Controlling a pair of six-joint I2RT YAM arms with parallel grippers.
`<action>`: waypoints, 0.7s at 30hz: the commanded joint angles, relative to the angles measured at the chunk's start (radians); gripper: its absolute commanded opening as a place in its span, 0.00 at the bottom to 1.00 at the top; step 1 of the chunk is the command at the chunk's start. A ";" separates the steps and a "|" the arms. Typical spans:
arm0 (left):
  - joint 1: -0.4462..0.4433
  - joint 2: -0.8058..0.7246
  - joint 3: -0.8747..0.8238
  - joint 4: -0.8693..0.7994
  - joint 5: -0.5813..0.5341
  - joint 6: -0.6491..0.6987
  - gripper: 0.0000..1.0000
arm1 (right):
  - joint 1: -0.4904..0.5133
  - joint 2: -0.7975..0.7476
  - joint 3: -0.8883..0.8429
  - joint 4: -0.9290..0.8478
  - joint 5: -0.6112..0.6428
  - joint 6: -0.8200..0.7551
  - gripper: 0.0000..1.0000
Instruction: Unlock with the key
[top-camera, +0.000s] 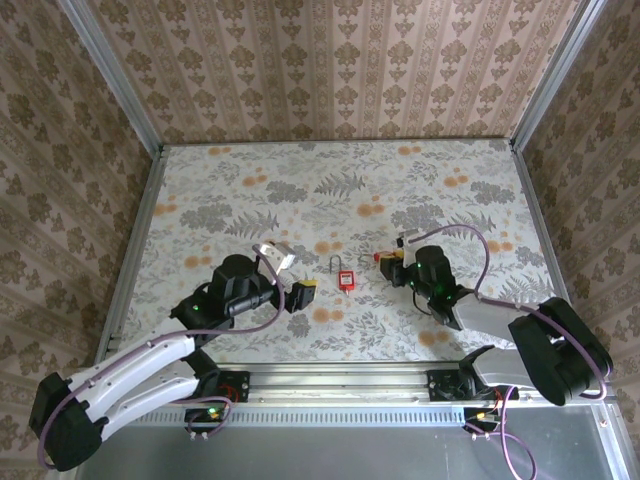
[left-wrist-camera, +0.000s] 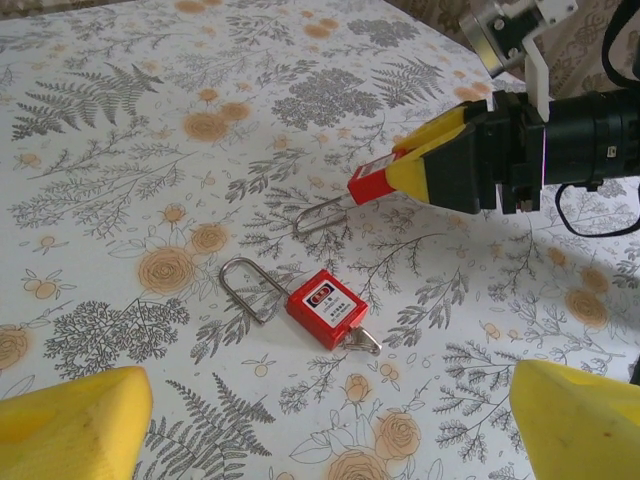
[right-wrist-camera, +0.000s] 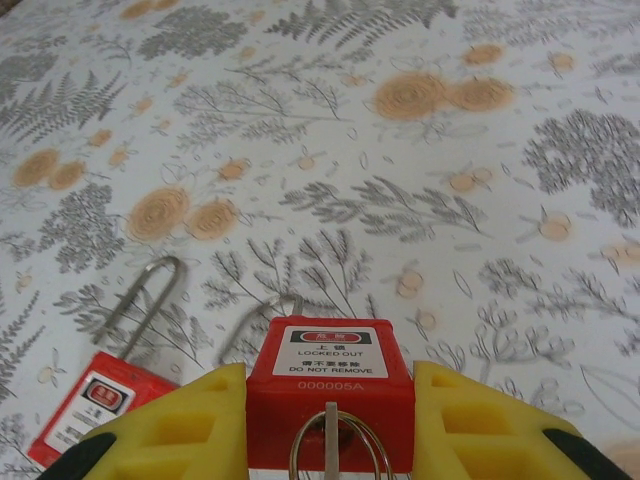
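The second padlock slants, shackle toward the first padlock; next my right gripper lays it flat, then grabs its red body (left-wrist-camera: 369, 184) from above and straightens it.
A red padlock (left-wrist-camera: 325, 308) (top-camera: 346, 278) lies flat on the flowered table, a little key (left-wrist-camera: 366, 341) sticking out of its base and its steel shackle (left-wrist-camera: 243, 285) pointing to the back. It lies between my two grippers. My left gripper (left-wrist-camera: 330, 430) hangs open just short of it, yellow fingertips (left-wrist-camera: 70, 420) wide apart with nothing between them. My right gripper (right-wrist-camera: 330, 420) is shut on a second red padlock (right-wrist-camera: 330, 380) labelled LOCKED OUT. A key on a wire ring (right-wrist-camera: 328, 445) sits in that padlock's base, and its shackle (left-wrist-camera: 320, 212) slopes down towards the table.
Patterned walls and metal rails (top-camera: 135, 240) close the table in on three sides. The flowered tabletop (top-camera: 330, 190) stretches away beyond both grippers. The right arm's cable (top-camera: 480, 250) loops above its wrist.
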 joint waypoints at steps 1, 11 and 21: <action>-0.011 0.013 0.025 0.032 -0.017 0.026 0.93 | 0.011 -0.018 -0.033 0.098 0.086 0.044 0.11; -0.038 0.035 0.034 0.058 -0.034 0.036 0.92 | 0.114 -0.028 -0.099 0.159 0.224 0.053 0.19; -0.047 0.017 0.026 0.055 -0.042 0.039 0.93 | 0.153 -0.037 -0.100 0.139 0.255 0.054 0.41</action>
